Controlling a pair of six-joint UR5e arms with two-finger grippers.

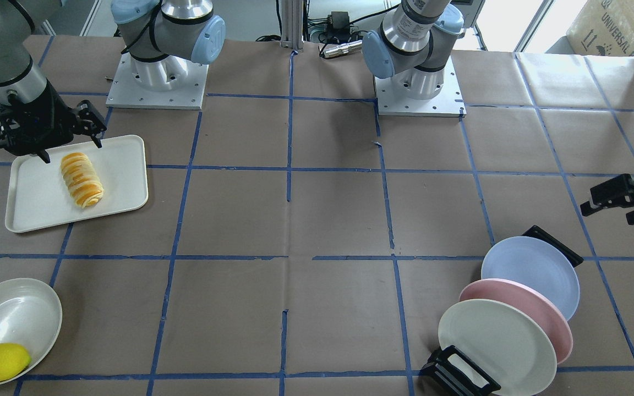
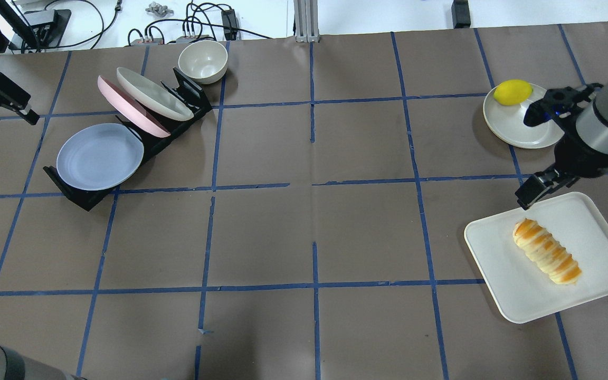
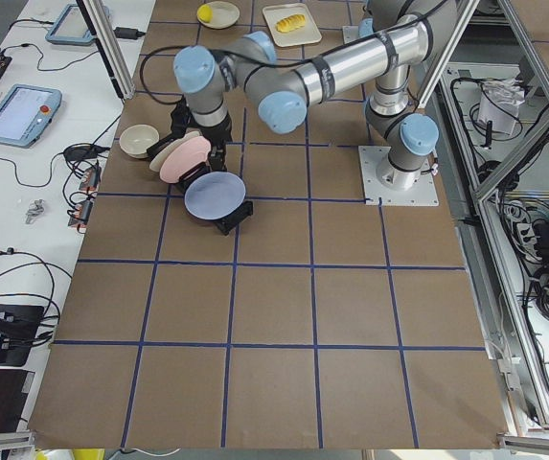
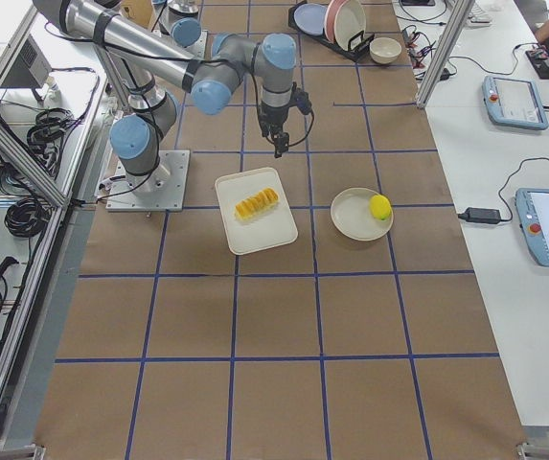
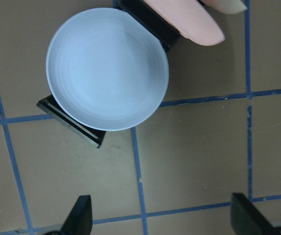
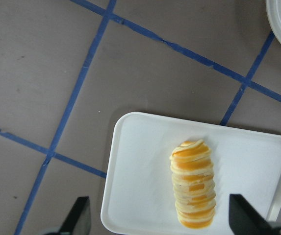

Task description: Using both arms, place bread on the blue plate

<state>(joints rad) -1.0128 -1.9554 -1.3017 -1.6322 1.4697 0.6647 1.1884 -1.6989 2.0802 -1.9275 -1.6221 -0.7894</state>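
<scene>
I should next lower my right gripper to the middle of the bread (image 1: pixel 81 178) (image 6: pixel 194 182) on the white tray and close it there.
The bread (image 1: pixel 81 179), an orange and cream striped roll, lies on a white tray (image 1: pixel 124 187); it also shows in the overhead view (image 2: pixel 547 251) and the right wrist view (image 6: pixel 194 183). My right gripper (image 2: pixel 531 155) hangs open and empty above the tray's far edge, clear of the bread. The blue plate (image 2: pixel 100 156) leans at the near end of a black rack and shows in the upper left of the left wrist view (image 5: pixel 107 68). My left gripper (image 2: pixel 11 121) is open and empty, raised to the left of the rack, apart from the plate.
The black rack (image 2: pixel 177 124) also holds a pink plate (image 2: pixel 130 105) and a cream plate (image 2: pixel 153 94). A cream bowl (image 2: pixel 203 60) stands behind it. A yellow lemon (image 2: pixel 513 91) lies on a cream plate (image 2: pixel 525 132) beyond the tray.
</scene>
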